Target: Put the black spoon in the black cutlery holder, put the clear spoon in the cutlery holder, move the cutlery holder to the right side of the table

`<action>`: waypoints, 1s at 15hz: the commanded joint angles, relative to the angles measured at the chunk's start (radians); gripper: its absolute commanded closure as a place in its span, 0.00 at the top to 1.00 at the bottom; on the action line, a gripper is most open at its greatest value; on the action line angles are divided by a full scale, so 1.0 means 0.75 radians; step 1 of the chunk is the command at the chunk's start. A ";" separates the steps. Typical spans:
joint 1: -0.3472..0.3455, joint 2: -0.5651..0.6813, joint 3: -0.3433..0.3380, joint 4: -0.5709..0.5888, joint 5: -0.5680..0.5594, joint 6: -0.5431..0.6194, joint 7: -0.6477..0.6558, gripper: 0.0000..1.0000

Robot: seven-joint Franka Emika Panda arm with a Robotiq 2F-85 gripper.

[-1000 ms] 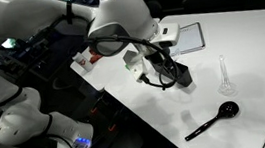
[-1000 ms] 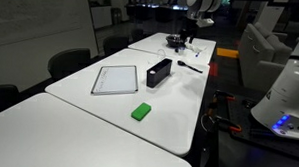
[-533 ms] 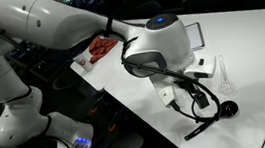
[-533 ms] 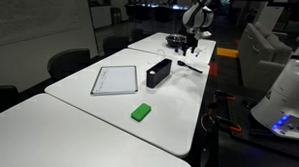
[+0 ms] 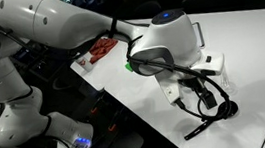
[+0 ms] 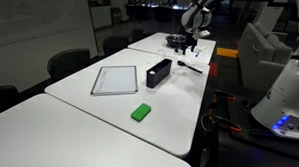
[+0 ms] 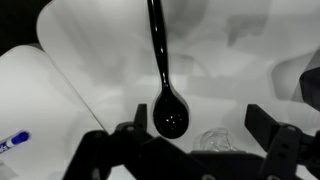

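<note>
The black spoon goes into the black cutlery holder, so my gripper should close on the black spoon's handle (image 5: 208,123) (image 7: 161,62), just past the spoon's bowl.
The black spoon (image 7: 168,112) lies on the white table (image 6: 98,127), its bowl between my fingers in the wrist view and its handle running to the top edge. It also shows in both exterior views (image 5: 210,121) (image 6: 191,66). The clear spoon's bowl (image 7: 213,141) lies just beside it, faint. My gripper (image 7: 200,135) (image 5: 214,99) is open and hovers above the black spoon's bowl, holding nothing. The black cutlery holder (image 6: 159,72) lies near the middle of the table, apart from the spoons; the arm hides it in the other outside view.
A grey-framed light panel (image 6: 115,79) lies beside the holder. A green block (image 6: 141,111) sits nearer the camera. A red object (image 5: 100,50) lies at the table's corner. A dark object (image 6: 174,39) stands at the far end. Chairs line one side.
My arm has swung from over the holder across to the spoons and come down, so the open gripper now sits over the black spoon's bowl. The spoons and holder have not moved.
</note>
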 commanded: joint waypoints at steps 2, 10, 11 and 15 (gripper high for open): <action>-0.054 0.043 0.051 0.006 -0.032 0.064 -0.019 1.00; -0.181 0.191 0.167 0.061 -0.008 0.205 -0.064 1.00; -0.200 0.207 0.185 0.075 -0.004 0.211 -0.069 1.00; -0.265 0.271 0.239 0.150 -0.009 0.187 -0.093 1.00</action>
